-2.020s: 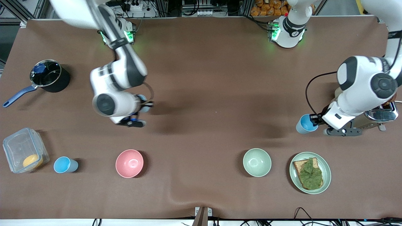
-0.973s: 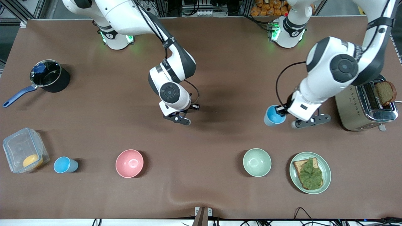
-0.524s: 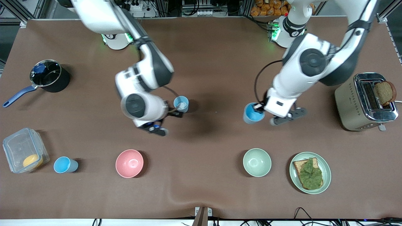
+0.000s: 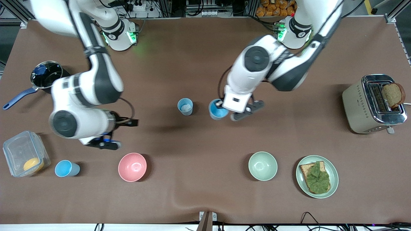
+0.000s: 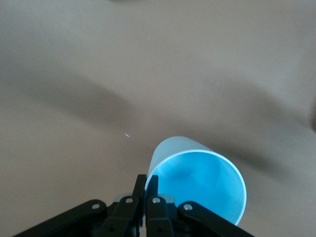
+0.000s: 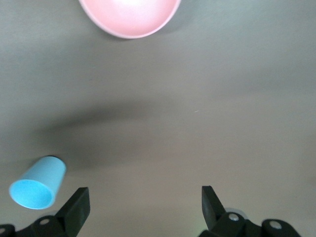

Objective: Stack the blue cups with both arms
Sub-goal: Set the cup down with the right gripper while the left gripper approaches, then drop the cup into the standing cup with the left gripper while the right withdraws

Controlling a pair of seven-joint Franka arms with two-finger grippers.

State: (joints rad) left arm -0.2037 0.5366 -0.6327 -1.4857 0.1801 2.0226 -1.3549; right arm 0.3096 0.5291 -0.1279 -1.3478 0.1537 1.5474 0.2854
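Observation:
The robot's left gripper will release its blue cup, now tilted beside the standing one, inside the blue cup that stands at the table's middle [image 4: 184, 104].
One blue cup [image 4: 185, 106] stands upright at the table's middle. My left gripper [image 4: 222, 105] is shut on the rim of a second blue cup [image 4: 217, 110] and holds it tilted just beside the standing one, toward the left arm's end. In the left wrist view the left gripper [image 5: 146, 183] pinches the cup wall [image 5: 197, 185]. My right gripper [image 4: 129, 122] is open and empty above bare table, away from the standing cup. A third blue cup [image 4: 66, 168] stands beside the plastic box, and the one at the table's middle shows in the right wrist view [image 6: 37, 185], where the right gripper [image 6: 143, 203] is spread wide.
A pink bowl [image 4: 132, 166] and a green bowl [image 4: 262, 166] sit nearer the front camera. A plate with toast and lettuce [image 4: 317, 176] and a toaster [image 4: 372, 104] are at the left arm's end. A lidded pot [image 4: 48, 78] and a plastic box [image 4: 24, 157] are at the right arm's end.
The right gripper let go of its cup at the table's middle, opened and pulled back toward its own end. The left arm carried its cup to beside the standing cup.

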